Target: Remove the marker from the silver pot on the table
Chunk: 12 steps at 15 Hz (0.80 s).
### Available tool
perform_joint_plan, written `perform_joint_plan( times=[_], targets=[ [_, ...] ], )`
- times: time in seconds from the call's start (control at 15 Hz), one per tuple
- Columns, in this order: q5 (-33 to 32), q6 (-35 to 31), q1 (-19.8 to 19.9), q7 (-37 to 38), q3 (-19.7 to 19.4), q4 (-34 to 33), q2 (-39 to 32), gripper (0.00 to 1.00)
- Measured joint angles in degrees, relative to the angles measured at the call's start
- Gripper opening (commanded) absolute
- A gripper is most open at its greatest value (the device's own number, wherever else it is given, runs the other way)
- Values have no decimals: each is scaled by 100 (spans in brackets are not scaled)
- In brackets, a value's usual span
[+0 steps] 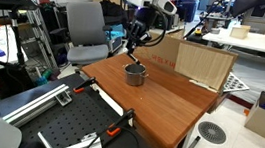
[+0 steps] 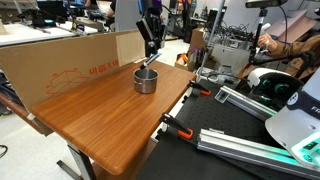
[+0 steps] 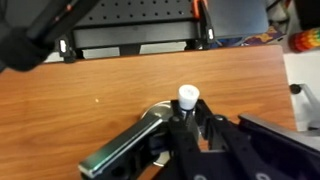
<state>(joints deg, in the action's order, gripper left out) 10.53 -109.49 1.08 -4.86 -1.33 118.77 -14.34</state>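
Observation:
Next, I release the marker on the bare tabletop (image 1: 173,93) between the silver pot and the near end of the cardboard panel.
The silver pot (image 1: 135,74) stands near the far edge of the reddish-brown table (image 1: 164,106). It shows in both exterior views (image 2: 146,80). My gripper (image 1: 134,44) hangs right above the pot, also in an exterior view (image 2: 150,48). It is shut on the marker (image 2: 150,63), a slim pale stick that slants down toward the pot's rim. In the wrist view the marker's pale tip (image 3: 187,96) sticks out between my fingers (image 3: 186,118). The pot's rim lies below it. Whether the marker's lower end still touches the pot is hard to tell.
A cardboard panel (image 2: 60,62) stands along the table's back edge. A black perforated board (image 1: 61,126) with clamps adjoins the table. A grey chair (image 1: 85,30) stands behind.

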Motion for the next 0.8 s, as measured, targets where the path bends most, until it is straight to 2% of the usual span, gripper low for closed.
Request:
perform_joint_plan(
  times=[0.27,0.8],
  targets=[
    [0,-305,108,-58,-75,319,359,5],
    [-2,-1578,335,-57,-278,782,443,5]
  ],
)
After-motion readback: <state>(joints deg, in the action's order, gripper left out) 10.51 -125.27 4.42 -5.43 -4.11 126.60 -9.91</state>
